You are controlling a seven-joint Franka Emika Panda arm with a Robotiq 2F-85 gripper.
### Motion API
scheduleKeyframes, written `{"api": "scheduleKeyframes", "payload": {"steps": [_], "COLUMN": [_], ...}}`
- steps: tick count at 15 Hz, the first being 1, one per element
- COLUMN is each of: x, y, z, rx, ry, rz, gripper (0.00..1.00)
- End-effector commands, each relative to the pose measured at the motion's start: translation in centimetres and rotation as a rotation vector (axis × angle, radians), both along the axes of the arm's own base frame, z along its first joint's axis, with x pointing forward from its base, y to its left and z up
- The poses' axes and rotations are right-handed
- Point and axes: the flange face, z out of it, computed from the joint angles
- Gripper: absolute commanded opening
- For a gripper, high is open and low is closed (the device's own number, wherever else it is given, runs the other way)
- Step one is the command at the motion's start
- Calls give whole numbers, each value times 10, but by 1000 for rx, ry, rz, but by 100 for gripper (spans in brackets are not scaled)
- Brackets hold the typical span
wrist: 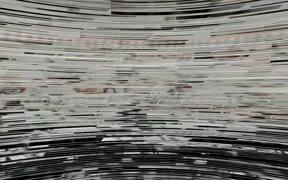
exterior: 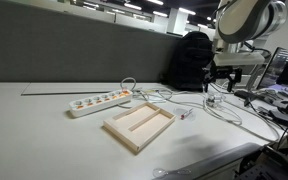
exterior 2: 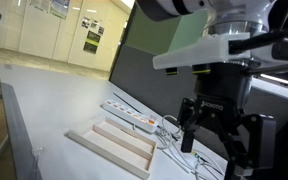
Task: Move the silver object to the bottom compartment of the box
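Note:
The silver object (exterior: 187, 114) next to the box's corner, near the white cables, will be grabbed by my gripper.
The box (exterior: 139, 126) is a shallow pale wooden tray with one lengthwise divider; it lies on the white table in both exterior views (exterior 2: 112, 146), and both troughs look empty. A tiny greyish item, probably the silver object (exterior: 187, 116), lies on the table just past the tray's corner, next to the white cables. I cannot make it out elsewhere. My gripper (exterior: 222, 76) hangs well above the table, beyond the tray. In an exterior view it fills the foreground (exterior 2: 210, 138), with its fingers apart and nothing between them. The wrist view is scrambled into streaks and shows nothing usable.
A white power strip (exterior: 99, 101) lies behind the tray, also in an exterior view (exterior 2: 134, 118). White cables (exterior: 219, 108) loop across the table under the gripper. A black backpack (exterior: 192, 55) and desk clutter stand at the far side.

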Motion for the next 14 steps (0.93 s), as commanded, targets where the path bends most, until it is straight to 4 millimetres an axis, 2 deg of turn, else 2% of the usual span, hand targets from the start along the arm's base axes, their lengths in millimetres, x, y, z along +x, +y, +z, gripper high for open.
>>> {"api": "scheduleKeyframes", "payload": {"steps": [1,6,9,14], "x": [0,4,14,33], "y": [-1,5,-8,-27], "z": [-2,1,-14,-49], "rx": [4,-12,-17,-13], "ry": [6,-18,-35,-36], "rz": [-1,-19,-142,-314], "gripper": [100,100,100,100]}}
